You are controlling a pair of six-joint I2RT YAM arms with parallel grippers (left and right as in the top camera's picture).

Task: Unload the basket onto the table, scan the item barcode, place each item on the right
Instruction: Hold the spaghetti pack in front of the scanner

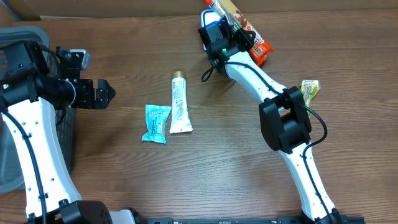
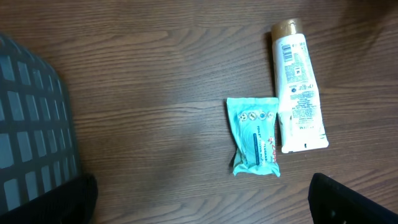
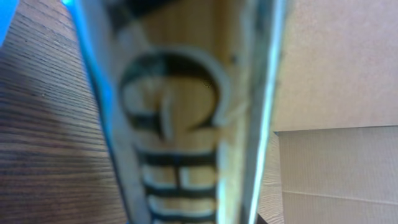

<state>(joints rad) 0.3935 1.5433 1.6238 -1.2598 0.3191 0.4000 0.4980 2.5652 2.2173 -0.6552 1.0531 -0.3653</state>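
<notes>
My right gripper sets the spaghetti pack, now held near the cardboard, on the table (image 1: 313, 98) against the green packet next.
A long spaghetti pack (image 1: 257, 46) in a red and brown wrapper is held at the back of the table, by the cardboard wall. My right gripper (image 1: 231, 26) is shut on it. In the right wrist view the spaghetti pack fills the frame as a blur of yellow with dark lettering, and it hides the fingers. No barcode shows on the pack. My left gripper (image 1: 106, 93) hangs open over the left of the table, its dark fingertips (image 2: 348, 199) at the bottom corners of the left wrist view, with nothing between them.
A teal packet (image 1: 155, 123) and a white tube (image 1: 180, 102) lie side by side mid-table, the packet (image 2: 254, 137) and tube (image 2: 297, 93) also in the left wrist view. A green packet (image 1: 310, 89) lies right. A grey basket (image 1: 15, 37) stands far left.
</notes>
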